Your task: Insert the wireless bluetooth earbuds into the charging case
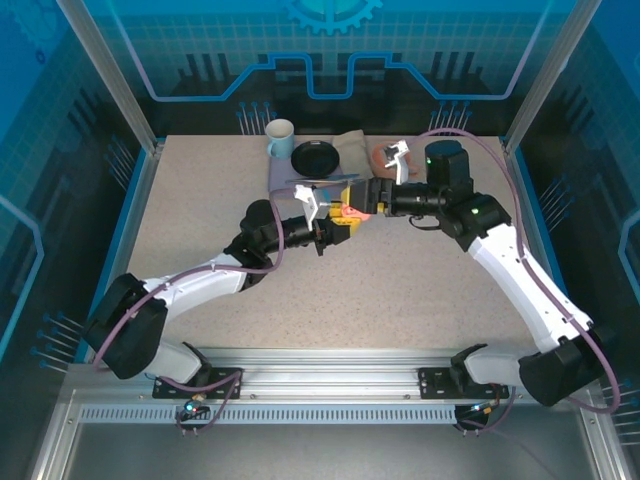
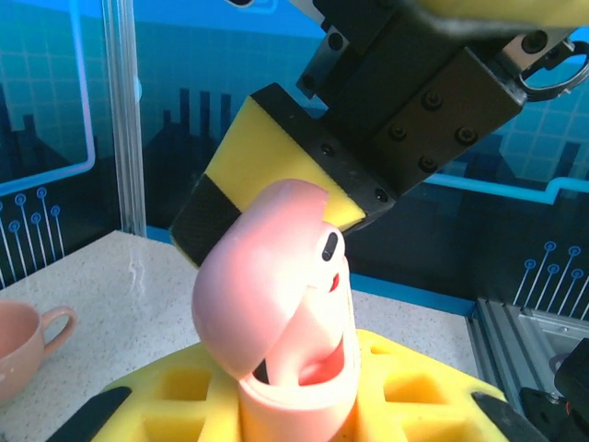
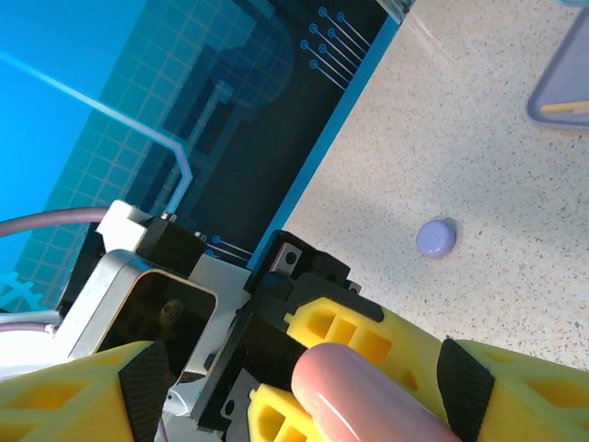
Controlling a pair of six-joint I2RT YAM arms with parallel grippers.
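I will use my left gripper to set the salmon-pink charging case, now held upright above mid-table, down on the bare middle of the table [image 1: 346, 251], closer to me than the grey cloth.
My left gripper [image 1: 340, 222] is shut on the lower half of a salmon-pink charging case [image 2: 276, 304], held upright above mid-table with its lid hinged open. A pale pink earbud [image 2: 329, 250] with a dark oval spot stands in the case's mouth, under the lid's edge. My right gripper [image 1: 362, 205] comes in from the right. Its jaws stand wide on either side of the case [image 3: 368, 401], and one yellow pad [image 2: 262, 161] rests against the back of the lid. A lilac pebble-shaped case [image 3: 435, 238] lies on the table beyond.
At the back of the table are a pale blue cup [image 1: 280, 138], a black dish [image 1: 316, 157] on a lilac tray, and a brown object [image 1: 384, 155]. A pink cup [image 2: 23, 345] stands at the back right, and blue panels wall the cell.
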